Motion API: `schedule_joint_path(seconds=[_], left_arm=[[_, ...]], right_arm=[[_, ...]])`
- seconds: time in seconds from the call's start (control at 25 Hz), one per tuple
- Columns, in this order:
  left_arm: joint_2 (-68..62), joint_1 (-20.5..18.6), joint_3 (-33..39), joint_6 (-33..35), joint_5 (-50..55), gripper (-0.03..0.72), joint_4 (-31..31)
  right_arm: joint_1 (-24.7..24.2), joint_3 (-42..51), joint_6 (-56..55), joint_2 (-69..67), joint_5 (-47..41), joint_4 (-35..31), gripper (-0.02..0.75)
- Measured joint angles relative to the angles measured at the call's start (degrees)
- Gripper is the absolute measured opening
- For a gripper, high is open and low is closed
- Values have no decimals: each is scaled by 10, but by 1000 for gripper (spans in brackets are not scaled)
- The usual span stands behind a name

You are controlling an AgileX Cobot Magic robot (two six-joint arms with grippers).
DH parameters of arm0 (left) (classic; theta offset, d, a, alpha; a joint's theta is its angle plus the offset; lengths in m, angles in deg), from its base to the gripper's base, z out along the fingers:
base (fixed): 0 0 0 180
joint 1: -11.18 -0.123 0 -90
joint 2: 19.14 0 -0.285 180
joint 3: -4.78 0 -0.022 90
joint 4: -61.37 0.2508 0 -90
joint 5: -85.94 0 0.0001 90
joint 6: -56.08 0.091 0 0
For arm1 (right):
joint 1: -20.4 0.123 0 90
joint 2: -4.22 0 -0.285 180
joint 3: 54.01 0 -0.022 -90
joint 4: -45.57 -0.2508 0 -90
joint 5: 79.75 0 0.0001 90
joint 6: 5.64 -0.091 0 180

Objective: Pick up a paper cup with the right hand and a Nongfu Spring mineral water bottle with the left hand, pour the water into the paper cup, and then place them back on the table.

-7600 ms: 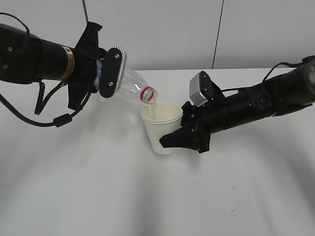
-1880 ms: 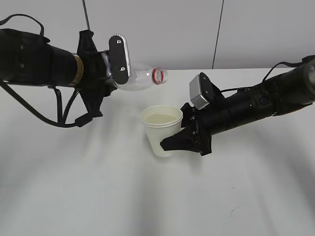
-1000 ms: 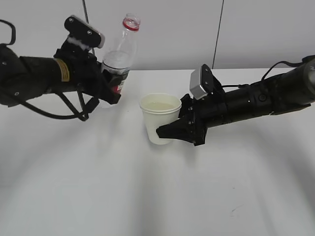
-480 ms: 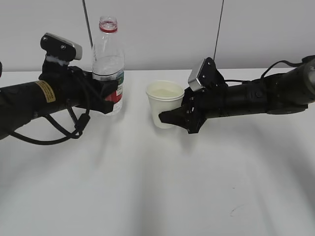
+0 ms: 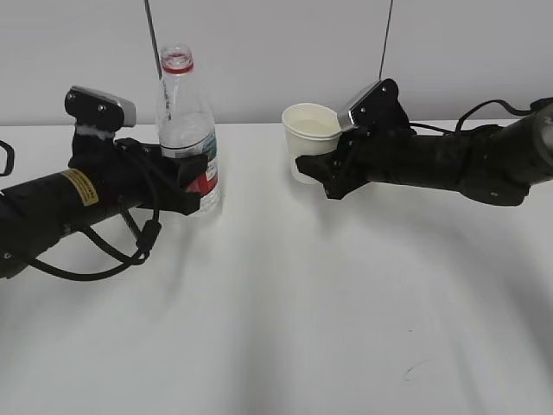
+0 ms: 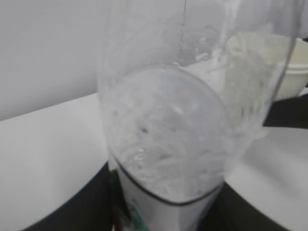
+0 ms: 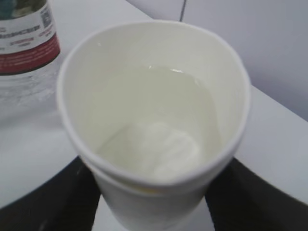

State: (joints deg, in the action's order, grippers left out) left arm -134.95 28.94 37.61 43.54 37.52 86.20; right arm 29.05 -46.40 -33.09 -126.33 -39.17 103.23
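Observation:
Next, my left gripper lets go of the mineral water bottle on the table (image 5: 213, 231) just under the bottle's base, near the back wall.
The Nongfu Spring mineral water bottle (image 5: 184, 121) is held upright and uncapped at the left, its base still above the table (image 5: 285, 303). My left hand's gripper (image 5: 197, 178) is shut on its red-and-white label band. The left wrist view is filled by the bottle (image 6: 163, 120), with some water (image 6: 166, 163) in it and dark fingers (image 6: 89, 204) on either side. My right hand's gripper (image 5: 313, 169) is shut on the white paper cup (image 5: 309, 138), upright near the table's back. Seen from the right wrist, the cup (image 7: 96, 96) holds water (image 7: 163, 115) between both fingers (image 7: 238, 192). Whether the cup rests on the table is unclear.
A pale wall with two dark vertical seams (image 5: 384, 43) runs behind the table's back edge. The bottle's label (image 7: 26, 43) shows at the upper left of the right wrist view. A small dark scuff (image 5: 408, 373) marks the near tabletop.
The left arm has lowered and shifted the upright bottle down toward the table. The right arm has carried the cup back and to the right, away from the bottle.

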Motion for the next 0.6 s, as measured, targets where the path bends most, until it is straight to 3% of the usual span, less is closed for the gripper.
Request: schedule_joint_path(seconds=[0.28,0.6], left_arm=[[-32,0,1,0,-27,283,-3],[-52,0,1,0,-42,283,-6]], right_arm=[[0,19,92,-17,-6,-143,461],[-1,36,140,-41,31,-184,461]])
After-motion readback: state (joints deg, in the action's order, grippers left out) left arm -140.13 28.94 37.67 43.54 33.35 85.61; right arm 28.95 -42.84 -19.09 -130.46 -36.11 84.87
